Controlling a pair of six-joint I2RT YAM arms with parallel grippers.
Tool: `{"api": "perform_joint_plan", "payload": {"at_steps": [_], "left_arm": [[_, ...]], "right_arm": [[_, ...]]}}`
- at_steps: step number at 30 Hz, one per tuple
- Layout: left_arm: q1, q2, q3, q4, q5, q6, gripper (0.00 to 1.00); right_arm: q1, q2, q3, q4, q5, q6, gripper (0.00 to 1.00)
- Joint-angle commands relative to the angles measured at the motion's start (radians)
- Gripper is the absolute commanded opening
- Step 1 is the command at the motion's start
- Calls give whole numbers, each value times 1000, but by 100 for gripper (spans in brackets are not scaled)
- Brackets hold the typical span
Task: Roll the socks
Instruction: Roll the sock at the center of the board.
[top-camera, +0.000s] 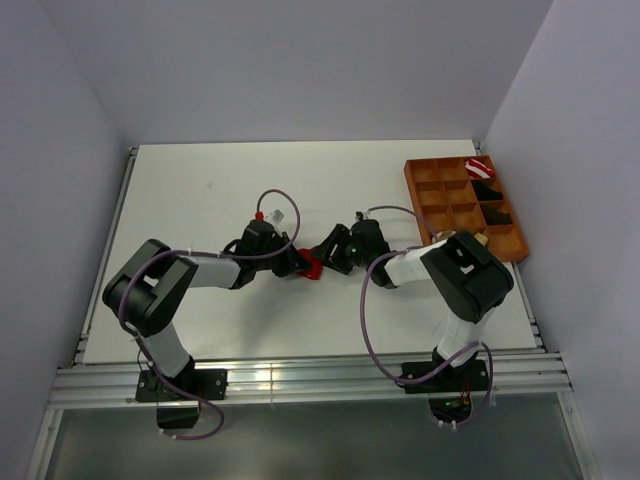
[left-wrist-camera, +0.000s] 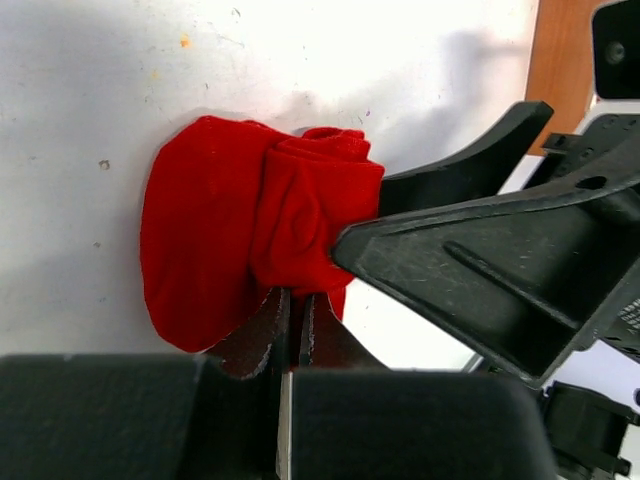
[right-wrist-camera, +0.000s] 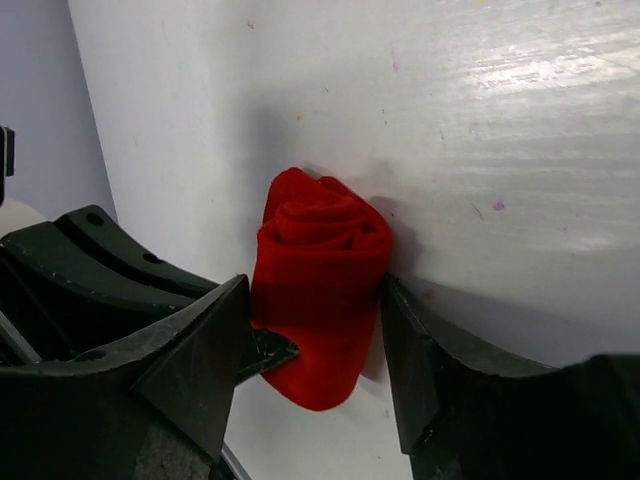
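The flat part is still spread beside the roll, so my left gripper will let go of its side pinch, turn around and grab the red sock by its front edge (top-camera: 315, 277).
The red sock (top-camera: 312, 267) lies mid-table, partly rolled, with a flat part still spread out in the left wrist view (left-wrist-camera: 200, 250). My left gripper (top-camera: 299, 263) is shut on the sock's near edge, fabric pinched between its jaws (left-wrist-camera: 296, 305). My right gripper (top-camera: 326, 256) is closed round the rolled part (right-wrist-camera: 322, 262), a finger pressed on each side (right-wrist-camera: 315, 292). Its finger (left-wrist-camera: 450, 250) also touches the roll in the left wrist view. A tan-yellow scrap (top-camera: 466, 237) peeks from behind the right arm's elbow; I cannot tell what it is. The striped sock is rolled up in the orange tray.
An orange compartment tray (top-camera: 415, 200) stands at the back right. It holds the red-and-white striped sock (top-camera: 479, 167) and black bundles (top-camera: 490, 191). The right arm's elbow is close to the tray's front edge.
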Motion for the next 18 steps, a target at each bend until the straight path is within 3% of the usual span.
{"api": "perform_joint_plan", "payload": {"at_steps": [1,7,8,10,11,13,18], "left_arm": [[3,72,-37,-115,6,17,1],[5,104,-25,-121,3,31,1],[5,114,-21,-127,-3,37,1],[5,126,-17,-135,-6,43,1],[6,130,-14,-137,-9,48,1],[6,138,-14,-143,-28,60,4],[-6,37,-28,-172,-130,97,34]], "right_arm": [[-4,48,19,17,-13,-19,61],[-2,46,34,-18,-16,-45,36],[-2,36,42,-47,-13,-51,27],[-1,23,51,-83,2,-70,19],[-1,10,58,-109,11,-78,8],[4,-3,84,-196,31,-97,0],[24,-26,166,-418,107,-117,0]]}}
